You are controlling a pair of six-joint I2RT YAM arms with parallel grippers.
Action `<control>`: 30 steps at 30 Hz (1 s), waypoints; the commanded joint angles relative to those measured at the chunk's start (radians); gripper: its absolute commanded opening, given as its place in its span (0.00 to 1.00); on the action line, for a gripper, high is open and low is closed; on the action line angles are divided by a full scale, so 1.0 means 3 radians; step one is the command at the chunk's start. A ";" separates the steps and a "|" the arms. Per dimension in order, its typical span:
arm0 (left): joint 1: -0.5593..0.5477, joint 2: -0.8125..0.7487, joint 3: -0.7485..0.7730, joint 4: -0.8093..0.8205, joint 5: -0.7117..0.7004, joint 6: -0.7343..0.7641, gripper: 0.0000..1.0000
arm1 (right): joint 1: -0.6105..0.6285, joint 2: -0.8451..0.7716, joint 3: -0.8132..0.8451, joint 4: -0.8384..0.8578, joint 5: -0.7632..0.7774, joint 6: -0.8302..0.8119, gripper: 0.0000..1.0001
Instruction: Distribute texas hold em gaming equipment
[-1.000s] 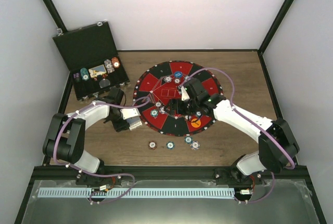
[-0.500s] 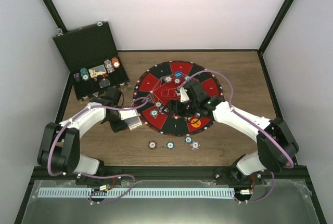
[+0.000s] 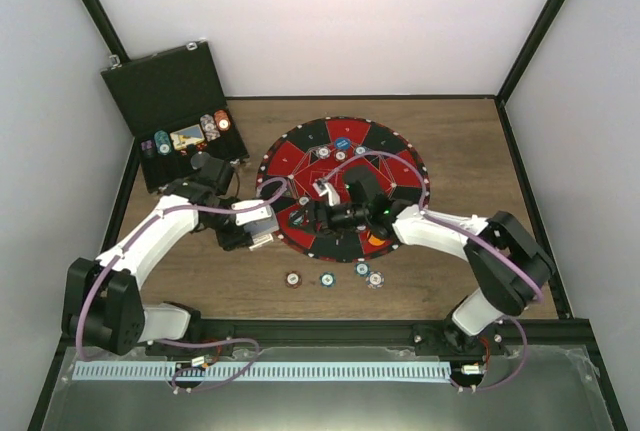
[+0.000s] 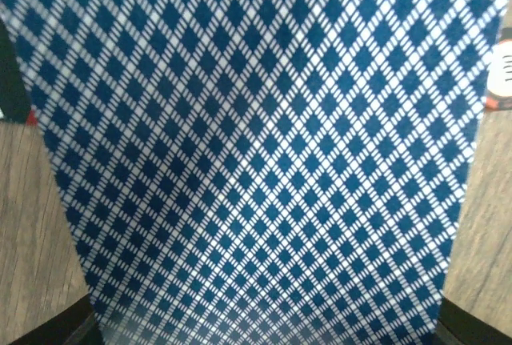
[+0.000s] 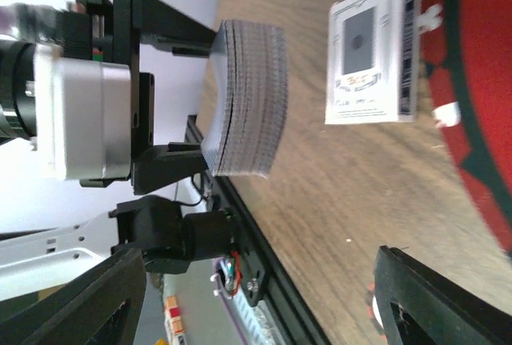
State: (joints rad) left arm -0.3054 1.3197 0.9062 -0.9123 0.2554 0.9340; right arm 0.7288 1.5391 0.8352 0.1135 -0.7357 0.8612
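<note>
I should pinch the deck's loose end [image 5: 254,97] with my right gripper while my left gripper opens and takes it level, as the deck tilts back between my left gripper's fingers.
My left gripper [image 3: 256,225] is shut on a deck of playing cards [image 3: 258,221] and holds it over the wood just left of the mat. The deck's blue diamond back [image 4: 256,145] fills the left wrist view. In the right wrist view the deck [image 5: 250,98] shows edge-on between the left gripper's fingers [image 5: 164,165]. My right gripper [image 3: 306,214] is open and empty and points left at the deck. Its fingers [image 5: 436,297] stand wide apart. Several poker chips [image 3: 327,278] lie in a row on the wood. Others lie on the mat, with a blue disc [image 3: 342,142] and an orange disc [image 3: 375,240].
The round red-and-black mat [image 3: 395,166] lies mid-table under the right arm. The open black case [image 3: 165,86] stands at the far left, holding chips [image 3: 210,125]. A white card box [image 5: 372,53] lies on the wood by the mat's edge.
My right gripper has swung left from the mat's middle to its left edge, close to the deck. My left arm has shifted slightly with the deck still held.
</note>
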 commanded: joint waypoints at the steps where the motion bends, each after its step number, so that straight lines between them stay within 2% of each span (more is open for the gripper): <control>1: -0.0132 -0.0083 0.0119 -0.0119 0.0206 -0.0094 0.04 | 0.0185 0.0213 0.0079 0.0631 -0.0265 0.0328 0.79; 11: -0.0296 -0.0179 0.0118 -0.0113 0.0150 -0.0155 0.04 | 0.0322 0.0564 0.0100 0.1251 -0.0426 0.0697 0.74; 21: -0.0418 -0.0240 0.0086 -0.0109 0.0089 -0.0161 0.04 | 0.0322 0.0867 0.0161 0.1569 -0.0521 0.0918 0.68; 27: -0.0511 -0.0269 0.0039 -0.0144 0.0015 -0.0135 0.04 | 0.0322 0.1084 0.0272 0.1749 -0.0573 0.1011 0.59; 29: -0.0540 -0.0291 0.0016 -0.0145 -0.0005 -0.0128 0.04 | 0.0324 0.1149 0.0266 0.1894 -0.0610 0.1109 0.54; 30: -0.0552 -0.0300 0.0006 -0.0145 -0.0018 -0.0127 0.04 | 0.0322 0.1173 0.0262 0.1950 -0.0626 0.1143 0.48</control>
State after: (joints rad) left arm -0.4549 1.2572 0.9150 -0.9474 0.2543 0.8906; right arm 0.8181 1.8610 0.8806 0.6003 -0.8898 1.1564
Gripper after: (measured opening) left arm 0.621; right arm 0.552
